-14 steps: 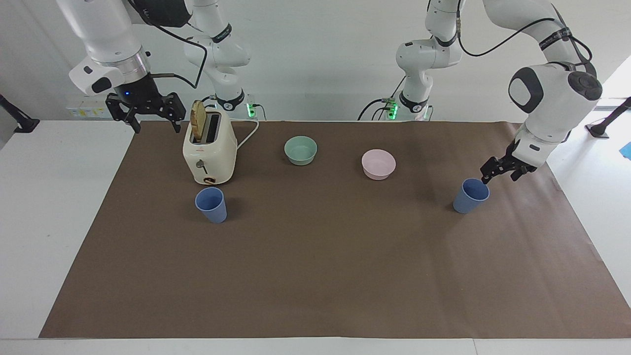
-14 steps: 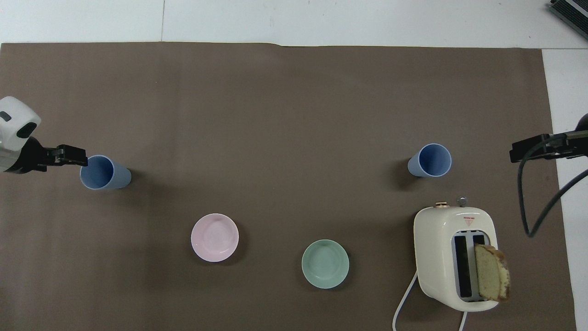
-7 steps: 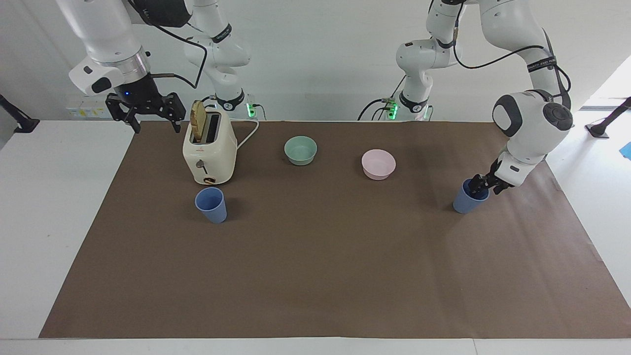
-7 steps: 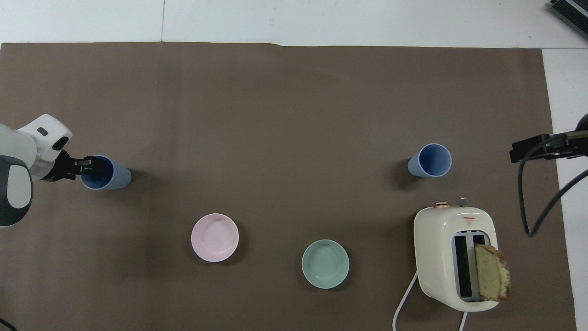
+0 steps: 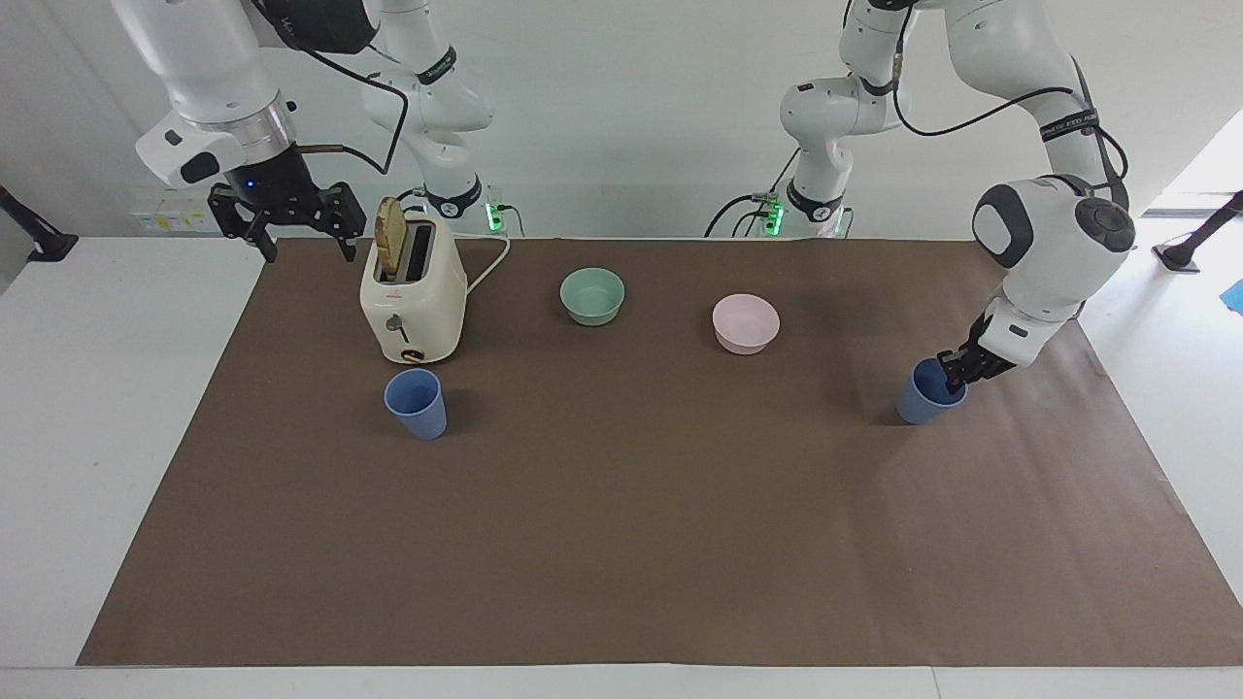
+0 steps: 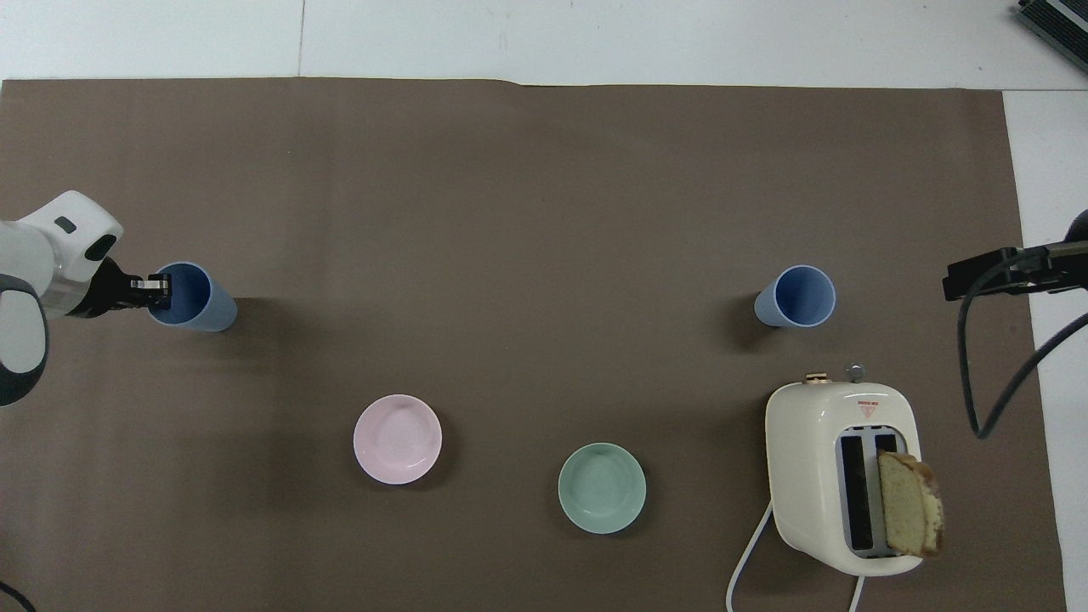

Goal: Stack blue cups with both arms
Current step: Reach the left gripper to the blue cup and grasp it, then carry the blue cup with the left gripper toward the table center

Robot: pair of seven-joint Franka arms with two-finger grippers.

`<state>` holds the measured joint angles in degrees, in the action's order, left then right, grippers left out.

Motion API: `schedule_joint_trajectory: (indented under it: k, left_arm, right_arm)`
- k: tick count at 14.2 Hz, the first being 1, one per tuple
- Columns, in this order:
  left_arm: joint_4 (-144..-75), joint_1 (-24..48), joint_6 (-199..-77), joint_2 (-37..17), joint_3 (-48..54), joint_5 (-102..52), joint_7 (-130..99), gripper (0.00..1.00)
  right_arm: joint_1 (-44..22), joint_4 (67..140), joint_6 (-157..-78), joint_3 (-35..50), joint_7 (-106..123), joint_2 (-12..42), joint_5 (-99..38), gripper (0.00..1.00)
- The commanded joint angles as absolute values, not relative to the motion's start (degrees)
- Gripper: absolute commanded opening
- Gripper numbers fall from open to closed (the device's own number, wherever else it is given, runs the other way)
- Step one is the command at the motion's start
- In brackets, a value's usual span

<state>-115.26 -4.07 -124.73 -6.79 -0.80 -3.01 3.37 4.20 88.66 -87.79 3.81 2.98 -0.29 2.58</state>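
Note:
Next, my left gripper sets the blue cup free on the brown mat's open middle (image 6: 512, 280), past the pink and mint-green bowls.
One blue cup (image 5: 924, 394) (image 6: 197, 297) stands on the brown mat toward the left arm's end of the table. My left gripper (image 5: 957, 377) (image 6: 157, 291) is shut on its rim, one finger inside the cup and one outside. The cup leans slightly. The other blue cup (image 5: 417, 401) (image 6: 796, 297) stands upright by itself toward the right arm's end, just farther from the robots than the toaster. My right gripper (image 5: 302, 240) hangs open high over the mat's edge beside the toaster and waits.
A cream toaster (image 5: 412, 302) (image 6: 843, 474) with a bread slice sticking out stands near the right arm. A mint-green bowl (image 5: 592, 295) (image 6: 602, 488) and a pink bowl (image 5: 746, 322) (image 6: 397, 439) sit between the arms' bases.
My left gripper came down onto the cup's rim and shut on it; the cup shifted a little and tilted. The right arm stayed still.

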Motion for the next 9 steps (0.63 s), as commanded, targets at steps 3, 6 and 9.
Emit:
schedule_joint_trajectory:
  k: [3,6,9]
  left_arm:
    - [-104.53,-1.86,-117.79,-7.56,-0.61,-5.09,2.73,0.00]
    - [-101.16,4.54,-115.92,-7.73,-0.62,-7.56,-10.05,0.00]
    - [-100.90,13.07,-117.76,-7.91,-0.62,-7.30,-22.98,0.00]
  right_arm:
    - [4.92,89.91,-88.24,4.13,3.96,-1.41,2.37,1.00]
    - [4.92,89.91,-88.15,4.13,3.96,-1.41,2.46,1.00]
    - [4.92,89.91,-88.15,4.13,3.96,-1.41,2.37,1.00]
